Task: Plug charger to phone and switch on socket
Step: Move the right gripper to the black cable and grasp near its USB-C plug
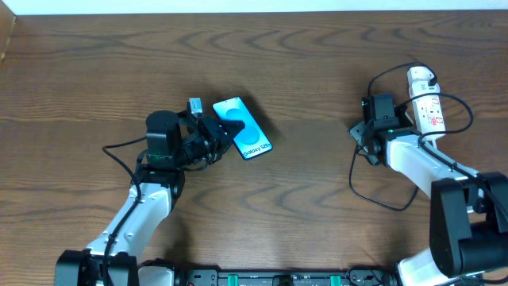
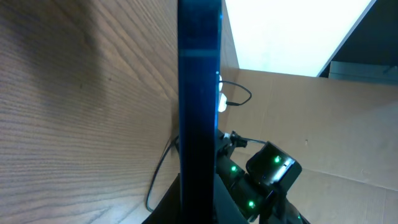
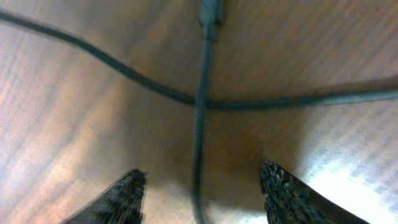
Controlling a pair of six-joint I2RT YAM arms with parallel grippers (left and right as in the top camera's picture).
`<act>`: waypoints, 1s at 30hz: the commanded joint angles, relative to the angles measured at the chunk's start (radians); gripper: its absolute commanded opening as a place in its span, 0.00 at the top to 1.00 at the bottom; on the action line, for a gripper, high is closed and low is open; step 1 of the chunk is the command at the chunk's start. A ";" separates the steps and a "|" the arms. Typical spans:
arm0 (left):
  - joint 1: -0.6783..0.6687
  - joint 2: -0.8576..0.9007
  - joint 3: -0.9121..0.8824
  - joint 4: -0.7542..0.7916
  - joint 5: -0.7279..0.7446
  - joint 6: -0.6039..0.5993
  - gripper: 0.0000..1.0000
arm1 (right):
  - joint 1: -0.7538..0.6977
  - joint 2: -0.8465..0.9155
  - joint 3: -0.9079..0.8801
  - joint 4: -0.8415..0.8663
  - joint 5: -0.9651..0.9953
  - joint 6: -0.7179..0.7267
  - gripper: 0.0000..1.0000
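Note:
My right gripper is facing a second piece of cable that crosses behind the charger's plug, so it should pull the charger clear and then take it close behind the plug (image 3: 209, 38).
The phone (image 1: 244, 127), light blue with darker circles, is lifted at an angle left of the table's centre. My left gripper (image 1: 216, 137) is shut on its lower-left end. In the left wrist view the phone (image 2: 199, 93) shows edge-on as a dark blue bar running up from the jaws. The white socket (image 1: 425, 99) lies at the far right. The charger (image 1: 352, 179) is a thin black cable looping below it. My right gripper (image 1: 359, 137) hovers low over the charger (image 3: 200, 124), open, with the cable running between its fingers (image 3: 127, 193) untouched. The small plug tip (image 3: 211, 11) lies just ahead.
A second stretch of black cable (image 3: 112, 62) crosses the first on the wood. The right arm (image 2: 268, 168) with green lights shows beyond the phone in the left wrist view. Cardboard (image 2: 348, 124) stands past the table's edge.

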 commanded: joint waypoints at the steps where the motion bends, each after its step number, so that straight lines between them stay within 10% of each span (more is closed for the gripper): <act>1: 0.000 -0.008 0.026 0.008 0.021 0.021 0.92 | -0.009 0.063 0.003 -0.004 -0.006 0.010 0.52; 7: 0.000 -0.008 0.026 0.008 0.021 0.021 0.93 | -0.007 0.073 0.003 0.012 -0.107 -0.067 0.97; 23: 0.000 -0.008 0.026 -0.018 0.020 0.037 0.92 | 0.166 -0.201 0.002 -0.098 -0.236 -0.675 0.99; 30: 0.000 -0.008 0.026 -0.018 0.021 0.037 0.92 | 0.301 -0.161 -0.023 -0.180 -0.234 -0.679 0.99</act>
